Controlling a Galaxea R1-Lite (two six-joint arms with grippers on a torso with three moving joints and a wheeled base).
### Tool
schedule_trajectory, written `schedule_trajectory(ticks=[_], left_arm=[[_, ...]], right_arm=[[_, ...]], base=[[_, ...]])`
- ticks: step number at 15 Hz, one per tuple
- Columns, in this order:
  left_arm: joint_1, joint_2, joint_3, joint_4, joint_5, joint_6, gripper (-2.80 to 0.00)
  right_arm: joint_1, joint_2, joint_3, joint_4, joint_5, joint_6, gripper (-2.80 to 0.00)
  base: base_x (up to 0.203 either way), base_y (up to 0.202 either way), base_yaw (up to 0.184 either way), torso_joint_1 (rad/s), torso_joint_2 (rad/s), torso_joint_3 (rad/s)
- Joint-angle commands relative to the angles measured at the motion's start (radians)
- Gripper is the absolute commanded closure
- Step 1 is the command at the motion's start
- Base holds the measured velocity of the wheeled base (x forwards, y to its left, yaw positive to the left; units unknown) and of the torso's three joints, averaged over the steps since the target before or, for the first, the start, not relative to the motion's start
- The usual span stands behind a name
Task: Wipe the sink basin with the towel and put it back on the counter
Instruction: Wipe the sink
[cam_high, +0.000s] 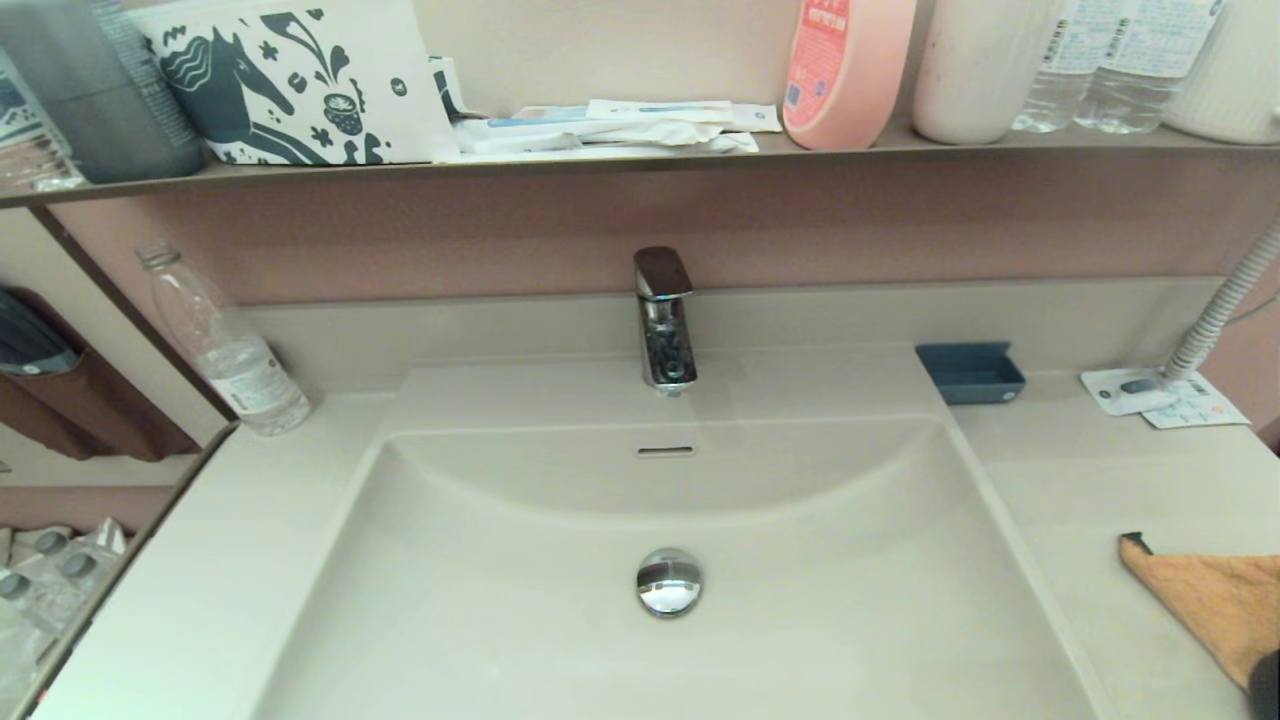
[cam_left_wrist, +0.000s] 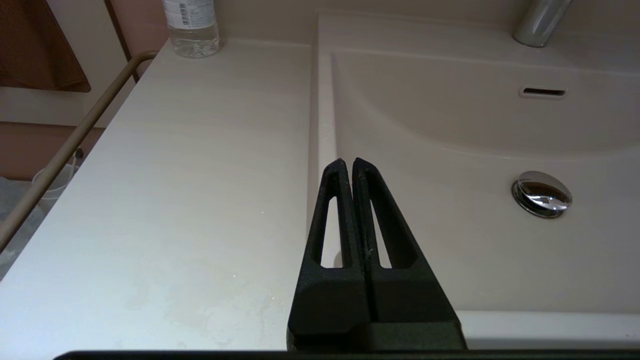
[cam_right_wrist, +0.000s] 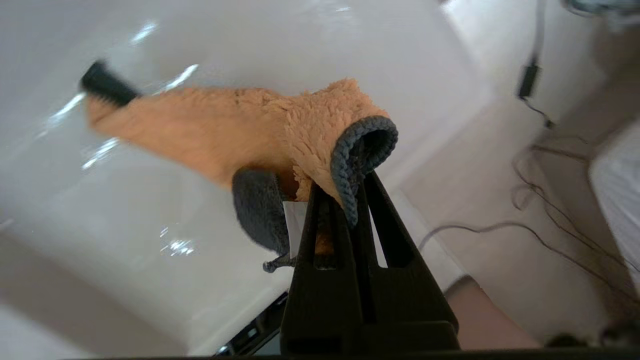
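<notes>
The towel will go down from my right gripper on the bare counter (cam_high: 1243, 576) (cam_right_wrist: 261, 105) in front of the white card.
The cream-beige sink basin (cam_high: 800, 620) fills the middle of the head view, with its round chrome drain plug (cam_high: 669, 581), slot overflow (cam_high: 665, 451) and chrome faucet (cam_high: 664, 318). The orange-tan towel (cam_high: 1215, 598) with a dark grey edge hangs over the counter (cam_high: 1080, 480) at the lower right. My right gripper (cam_right_wrist: 348, 187) is shut on a folded corner of the towel (cam_right_wrist: 240, 130), which trails away above the counter. My left gripper (cam_left_wrist: 348, 163) is shut with nothing in it, above the basin's left rim (cam_left_wrist: 320, 125).
A clear water bottle (cam_high: 222, 345) stands at the back left of the counter. A small blue tray (cam_high: 970, 372) and a white card with a corrugated hose (cam_high: 1222, 305) sit at the back right. The dark shelf (cam_high: 640, 160) above holds bottles and paper packets.
</notes>
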Motion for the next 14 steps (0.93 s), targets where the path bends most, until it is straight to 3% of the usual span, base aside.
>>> schedule_trajectory(ticks=[1,4,7,14], left_arm=[[0.0,0.0,0.0,-0.001,0.001,-0.001,0.0],[0.0,0.0,0.0,-0.001,0.001,-0.001,0.0],[0.0,0.001,0.0,-0.001,0.001,-0.001,0.0],[0.0,0.0,0.0,-0.001,0.001,-0.001,0.0]], right_arm=[[-0.047,0.051,-0.019,0.001,-0.018,-0.005,0.0],[-0.109,0.092,-0.163,0.005,-0.001,-0.003,0.0],[-0.142,0.09,-0.291,0.137,0.11,-0.003,0.0],[-0.125,0.142,-0.234,0.093,0.117,0.128,0.0]], base=[[0.0,0.0,0.0,0.0,0.0,0.0],[0.0,0.0,0.0,0.0,0.0,0.0],[0.0,0.0,0.0,0.0,0.0,0.0],[0.0,0.0,0.0,0.0,0.0,0.0]])
